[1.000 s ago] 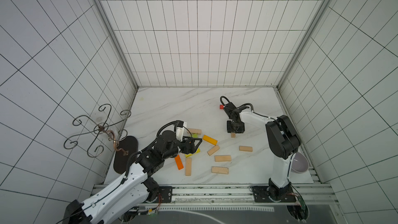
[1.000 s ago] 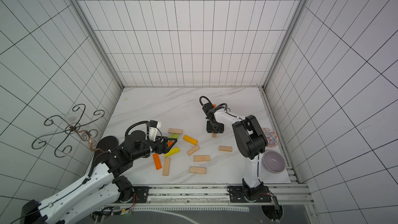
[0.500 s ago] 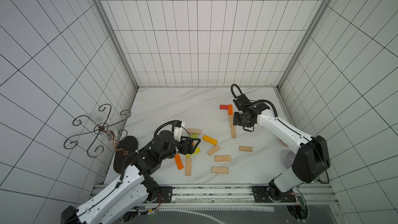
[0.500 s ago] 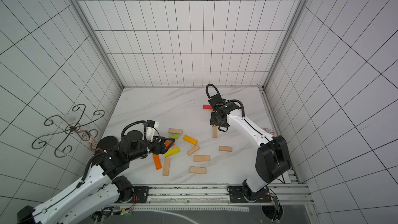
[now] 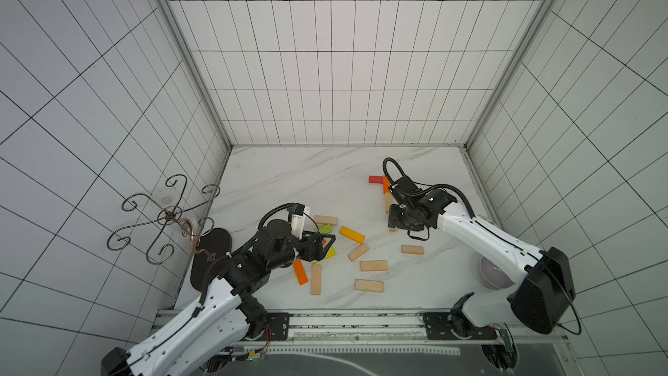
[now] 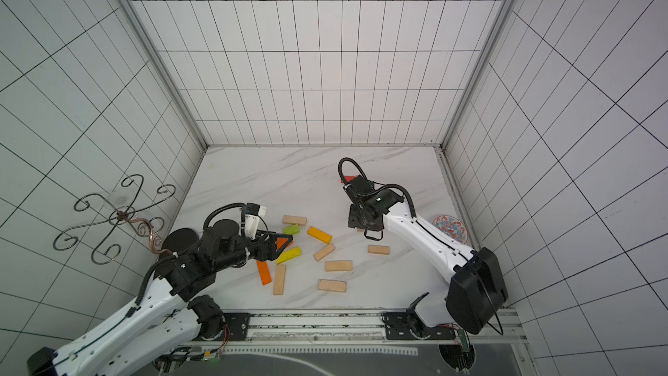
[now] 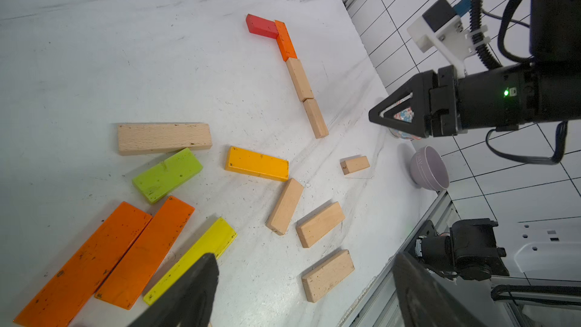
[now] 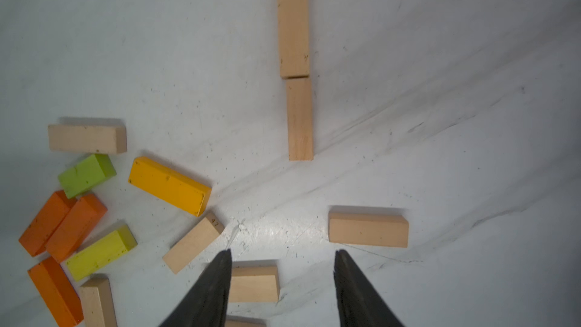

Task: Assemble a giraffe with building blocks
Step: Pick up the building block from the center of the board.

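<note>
Next, my right gripper closes on the middle of the wooden block [image 5: 373, 265] [image 8: 246, 284] that lies between the slanted wooden block and the wooden block nearest the front edge.
On the marble table a red block [image 7: 261, 26], an orange block [image 7: 285, 40] and two plain wooden blocks [image 7: 299, 79] lie end to end in an L-shaped line, also visible in a top view as the red block [image 5: 376, 179]. My right gripper [image 8: 283, 253] hovers open and empty over the near end of that line [image 5: 397, 224]. A loose wooden block [image 8: 253, 284] lies on the table beneath it. My left gripper [image 7: 303, 261] is open and empty above the pile of orange, yellow and green blocks [image 5: 323, 245].
Several loose wooden blocks [image 5: 373, 265] and a yellow-orange one [image 5: 352, 235] are scattered at the front centre. A purple bowl [image 5: 493, 273] and a patterned dish [image 6: 449, 228] sit by the right wall. A curled metal stand [image 5: 166, 215] stands at the left.
The right arm's elbow has swung down towards the front right, and its gripper has drawn back slightly from the line of blocks. The left arm has barely moved.
</note>
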